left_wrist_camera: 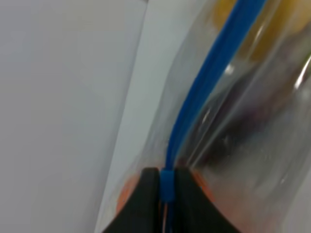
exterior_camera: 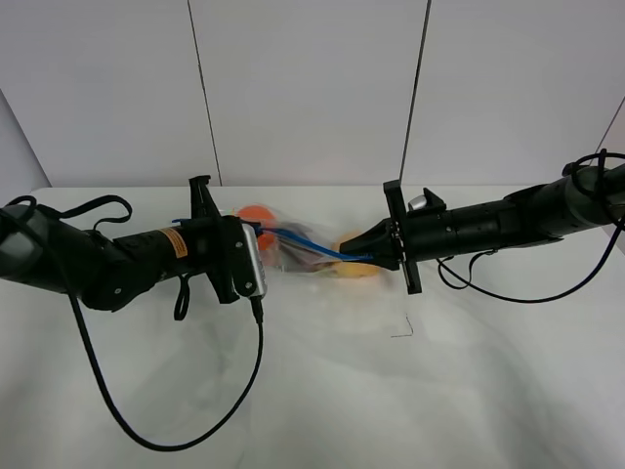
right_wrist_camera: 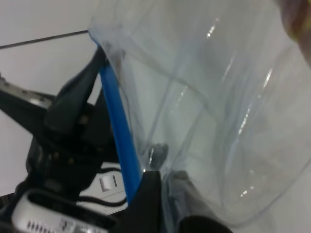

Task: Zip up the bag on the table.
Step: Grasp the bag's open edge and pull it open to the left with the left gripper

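My left gripper has the slider of the blue zip strip. Next, I should let go of it on the white table [exterior_camera: 171, 227] near the table's back edge, past the orange produce.
The clear bag [exterior_camera: 305, 252] is stretched between my two grippers over the middle of the white table [exterior_camera: 322, 401]. Orange produce [exterior_camera: 256, 212], a yellow piece [exterior_camera: 354, 270] and something dark show through it. Its blue zip strip [exterior_camera: 312, 246] runs taut from one gripper to the other. My left gripper [exterior_camera: 260, 233] is shut on the slider of the blue zip strip [left_wrist_camera: 204, 82], pinched between the black fingertips [left_wrist_camera: 146, 194]. My right gripper [exterior_camera: 377, 257] is shut on the other end of the blue zip strip [right_wrist_camera: 119, 131], with crinkled plastic [right_wrist_camera: 218, 111] beside it.
A black cable [exterior_camera: 200, 425] loops from the left arm across the front of the table. A small thin black mark [exterior_camera: 403, 330] lies in front of the right gripper. White wall panels [exterior_camera: 312, 88] stand behind the table. The left gripper [right_wrist_camera: 73, 131] shows across in the right wrist view.
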You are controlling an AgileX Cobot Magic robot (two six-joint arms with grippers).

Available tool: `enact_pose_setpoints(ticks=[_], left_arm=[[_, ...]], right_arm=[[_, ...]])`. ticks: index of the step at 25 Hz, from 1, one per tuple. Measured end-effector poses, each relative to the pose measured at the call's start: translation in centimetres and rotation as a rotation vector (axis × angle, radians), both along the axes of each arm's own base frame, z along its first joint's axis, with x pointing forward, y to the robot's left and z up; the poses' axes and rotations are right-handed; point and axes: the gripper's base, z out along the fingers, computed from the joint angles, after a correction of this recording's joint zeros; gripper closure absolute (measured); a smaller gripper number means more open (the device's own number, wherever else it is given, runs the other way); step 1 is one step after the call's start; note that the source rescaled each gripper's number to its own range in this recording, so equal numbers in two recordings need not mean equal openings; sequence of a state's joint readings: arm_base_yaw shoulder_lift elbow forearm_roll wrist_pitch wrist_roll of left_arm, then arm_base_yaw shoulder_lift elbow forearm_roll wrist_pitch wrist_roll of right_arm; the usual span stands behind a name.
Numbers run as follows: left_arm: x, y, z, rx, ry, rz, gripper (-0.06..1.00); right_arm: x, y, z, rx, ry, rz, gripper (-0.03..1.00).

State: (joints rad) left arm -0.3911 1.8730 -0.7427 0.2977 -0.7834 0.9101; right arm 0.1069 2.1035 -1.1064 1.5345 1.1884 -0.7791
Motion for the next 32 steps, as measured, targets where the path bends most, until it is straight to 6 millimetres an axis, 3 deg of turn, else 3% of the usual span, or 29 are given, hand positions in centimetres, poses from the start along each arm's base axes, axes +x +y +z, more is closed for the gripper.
enact_pose_setpoints(ticks=[16, 19, 27, 29, 32], left_arm=[[2.6, 8.6, -0.3, 0.021, 0.024, 0.254, 0.94], [2.7, 9.5, -0.3, 0.020, 0.029, 0.284, 0.94], [2.7, 9.5, -0.3, 0.021, 0.030, 0.285, 0.92], [2.7, 9.8, -0.4, 0.018, 0.039, 0.301, 0.80], [2.6, 10.3, -0.7, 0.028, 0.080, 0.332, 0.41]], right_arm=[[-0.1, 0.1, 0.0, 0.002, 0.003, 0.005, 0.97], [-0.1, 0.1, 0.0, 0.003, 0.003, 0.009, 0.97], [-0.1, 0.1, 0.0, 0.005, 0.003, 0.009, 0.97], [-0.2, 0.1, 0.0, -0.002, 0.003, 0.019, 0.97], [-0.3, 0.1, -0.1, -0.009, 0.002, 0.030, 0.97]])
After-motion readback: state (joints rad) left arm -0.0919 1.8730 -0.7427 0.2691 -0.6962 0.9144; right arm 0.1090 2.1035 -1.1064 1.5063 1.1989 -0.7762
